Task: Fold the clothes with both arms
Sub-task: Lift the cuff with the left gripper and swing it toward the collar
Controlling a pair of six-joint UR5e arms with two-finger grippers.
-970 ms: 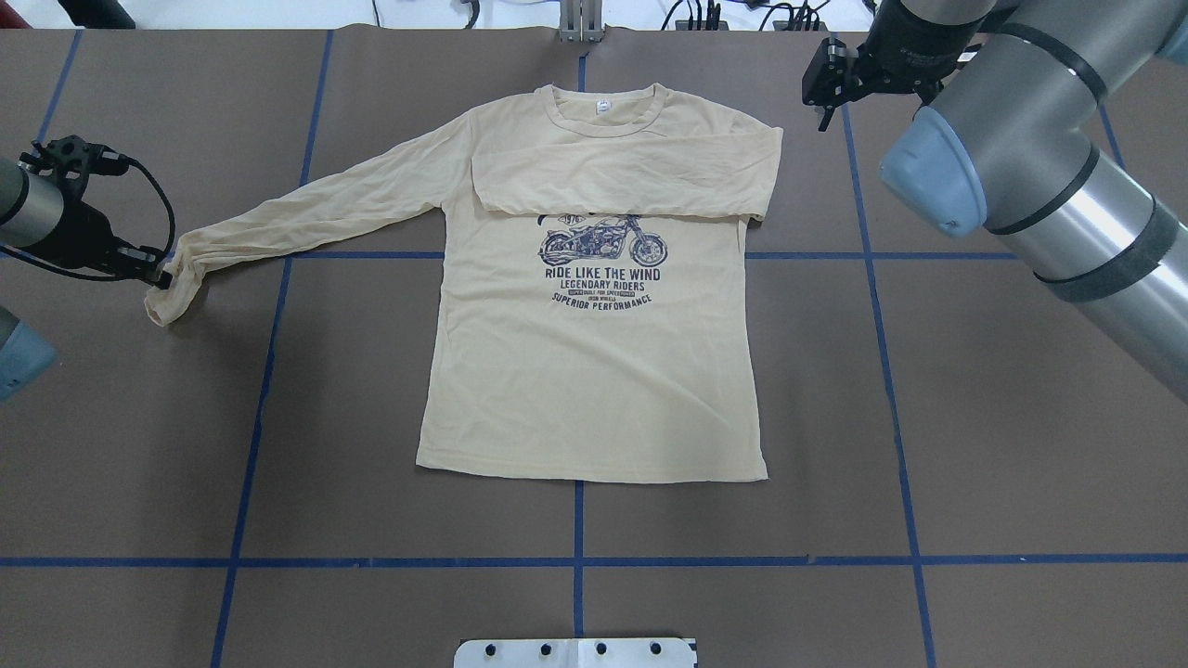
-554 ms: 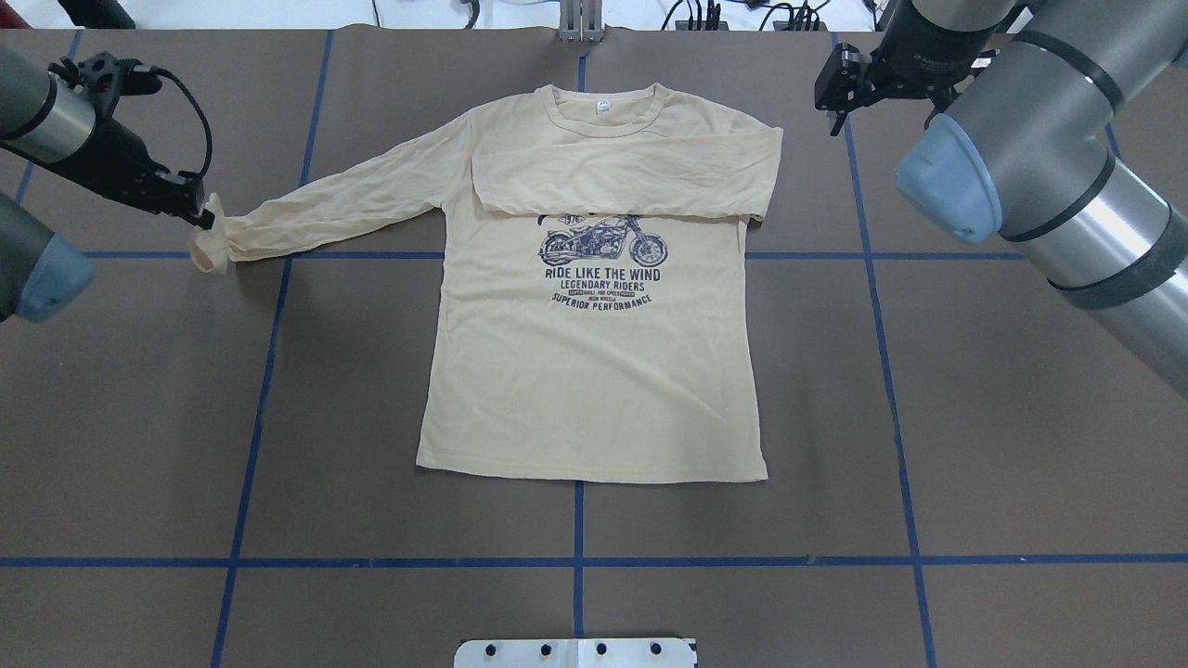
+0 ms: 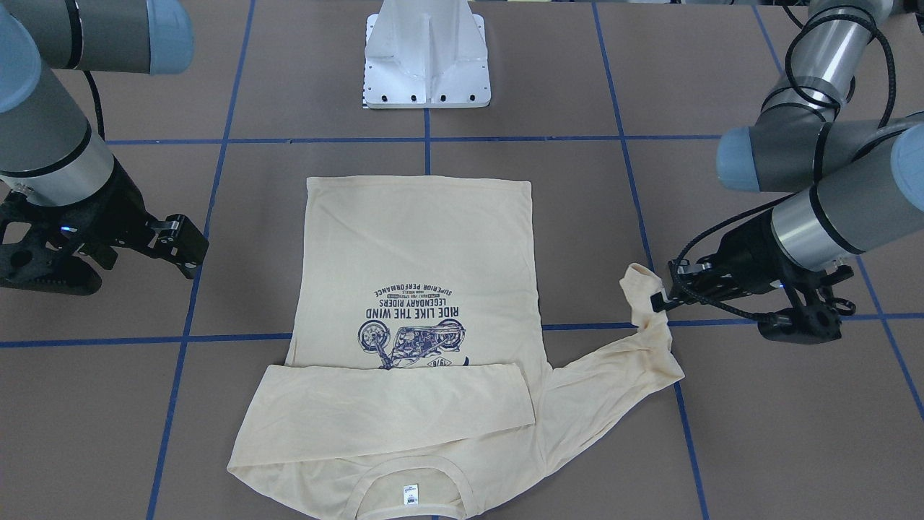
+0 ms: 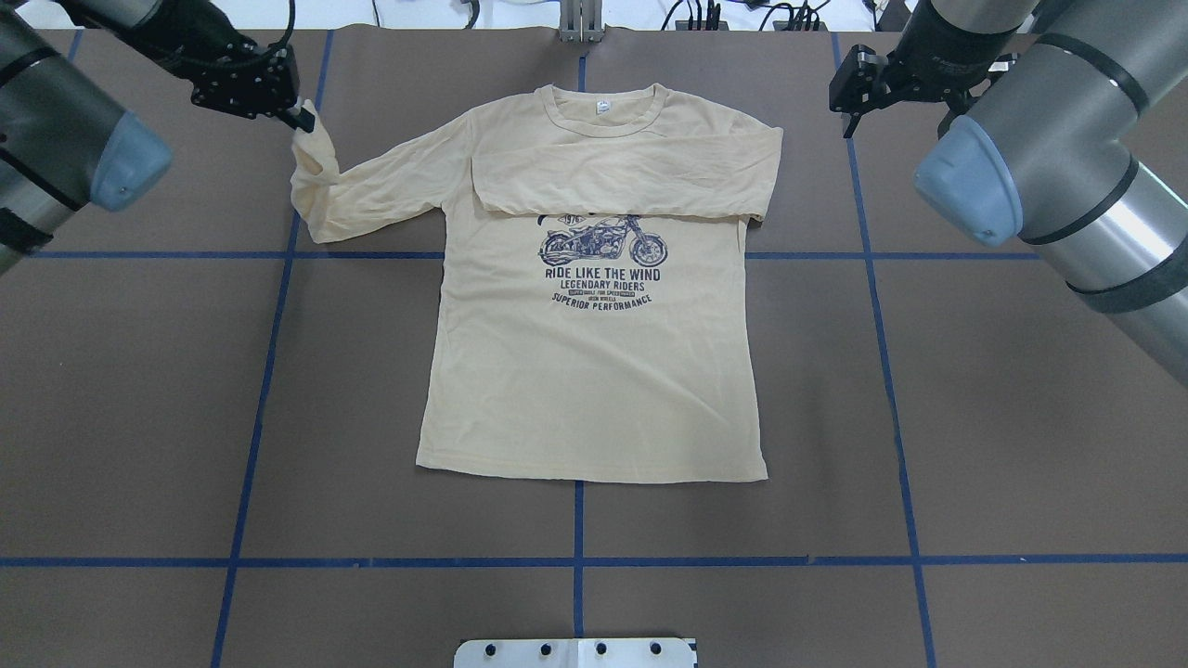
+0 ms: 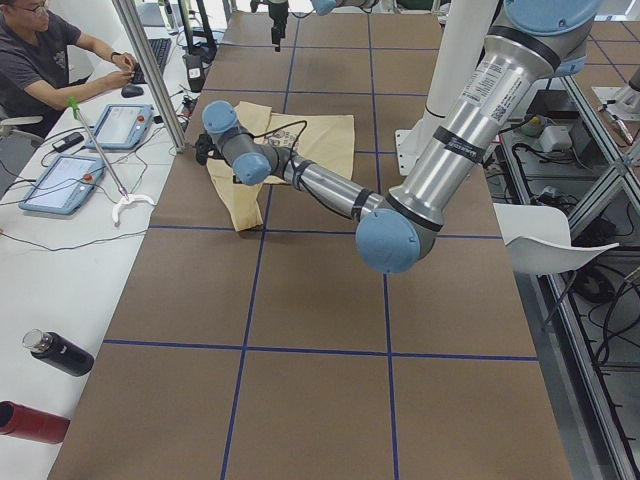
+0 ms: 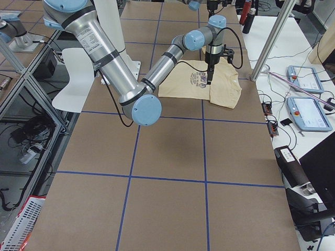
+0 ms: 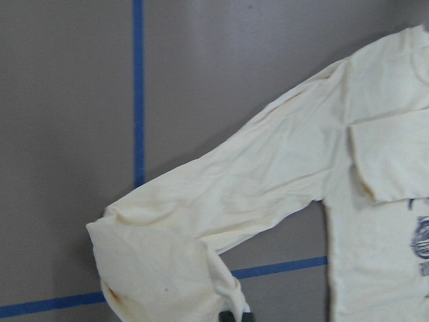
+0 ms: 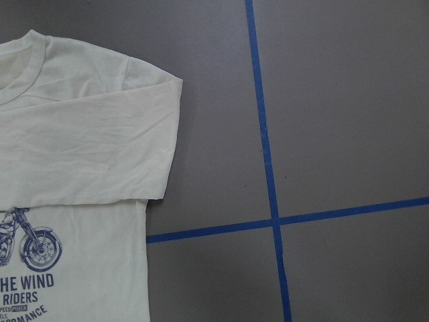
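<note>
Next, I release the cuff with my left gripper between the motorcycle print and the T-shirt's side edge (image 3: 325, 313) nearest my right gripper.
The cream-yellow long-sleeved T-shirt (image 4: 594, 371) lies flat, print up, with its neck at the table's far side. One sleeve (image 4: 622, 176) is folded across the chest. My left gripper (image 4: 302, 116) is shut on the cuff of the other sleeve (image 4: 311, 158) and holds it raised beside the shoulder, so the sleeve bends back on itself. In the front-facing view the left gripper (image 3: 660, 300) pinches that cuff (image 3: 639, 285). The left wrist view shows the bunched sleeve (image 7: 221, 194). My right gripper (image 4: 846, 93) hovers open and empty, just off the folded shoulder (image 8: 80, 134).
Blue tape lines (image 4: 575, 561) grid the brown table. The white pedestal base (image 3: 426, 65) stands at the robot's side of the table. An operator (image 5: 50, 60), tablets (image 5: 65, 180) and bottles (image 5: 55, 352) are on a side bench past the table's far edge.
My left gripper has carried the sleeve cuff away from the robot and in toward the shirt, so the sleeve has bent and shortened. My right gripper has drifted slightly to the right.
</note>
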